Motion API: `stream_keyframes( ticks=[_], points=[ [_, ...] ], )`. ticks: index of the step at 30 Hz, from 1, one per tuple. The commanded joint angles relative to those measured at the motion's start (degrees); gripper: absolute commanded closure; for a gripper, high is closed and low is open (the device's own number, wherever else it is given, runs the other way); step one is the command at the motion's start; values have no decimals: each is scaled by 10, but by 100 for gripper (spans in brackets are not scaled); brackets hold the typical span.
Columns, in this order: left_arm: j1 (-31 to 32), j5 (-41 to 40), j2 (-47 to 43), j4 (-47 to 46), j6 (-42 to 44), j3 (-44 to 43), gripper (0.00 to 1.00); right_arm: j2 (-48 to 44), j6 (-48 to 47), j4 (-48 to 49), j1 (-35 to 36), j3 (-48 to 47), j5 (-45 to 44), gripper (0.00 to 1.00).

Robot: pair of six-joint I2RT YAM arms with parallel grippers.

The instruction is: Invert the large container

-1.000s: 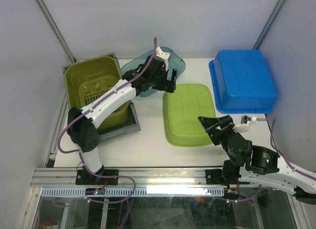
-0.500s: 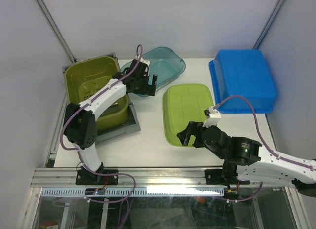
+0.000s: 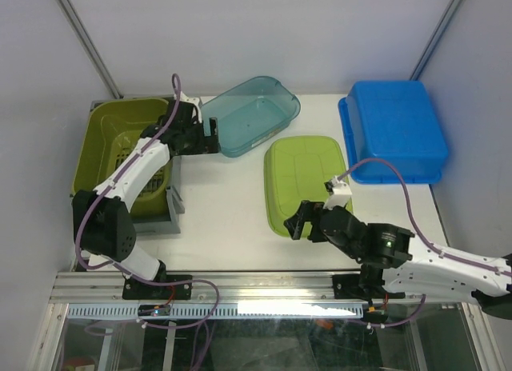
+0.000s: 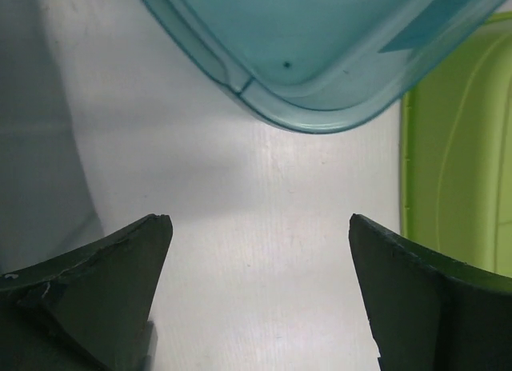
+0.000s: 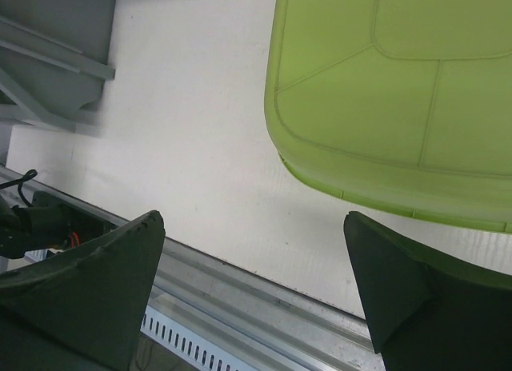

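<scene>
The teal container is lying with its open side up, so I will use my left gripper to grab its side (image 3: 270,134) facing the light green container and tip it over toward the basket.
A clear teal container (image 3: 252,115) stands open side up at the back middle; its rim shows in the left wrist view (image 4: 320,43). My left gripper (image 3: 211,136) is open and empty just left of it, over bare table (image 4: 260,219). A light green container (image 3: 308,183) lies bottom up in the middle. My right gripper (image 3: 299,221) is open and empty at its near left corner, above the table edge (image 5: 254,215); the green shell (image 5: 392,91) is just ahead. A large blue container (image 3: 392,131) lies bottom up at the back right.
An olive green slotted basket (image 3: 120,159) sits on a grey tray (image 3: 172,207) at the far left, under my left arm. The tray's corner shows in the right wrist view (image 5: 56,35). The metal front rail (image 5: 240,299) runs along the near table edge.
My left gripper drew back left from over the teal container, which still rests flat. The basket and grey tray shifted left. My right arm swung left to the green container's near corner.
</scene>
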State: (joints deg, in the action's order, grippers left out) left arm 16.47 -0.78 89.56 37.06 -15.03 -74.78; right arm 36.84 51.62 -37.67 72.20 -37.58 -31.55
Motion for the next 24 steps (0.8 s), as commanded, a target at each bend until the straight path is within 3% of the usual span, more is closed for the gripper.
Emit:
stream_keyframes(
  ticks=[1,6,13,19,24],
  points=[
    [50,59,-4,-39,9,-44,1,90,5,85,-12,-7,14,1],
    [124,28,71,-46,76,-140,1,146,-11,143,-76,-1,90,1],
    [129,25,203,-65,184,-233,1,93,-30,129,-130,8,160,1],
    [129,41,273,-64,200,-278,4,50,13,100,-135,46,166,1],
    [129,26,295,-64,184,-282,17,31,29,101,-140,64,166,1]
  ],
)
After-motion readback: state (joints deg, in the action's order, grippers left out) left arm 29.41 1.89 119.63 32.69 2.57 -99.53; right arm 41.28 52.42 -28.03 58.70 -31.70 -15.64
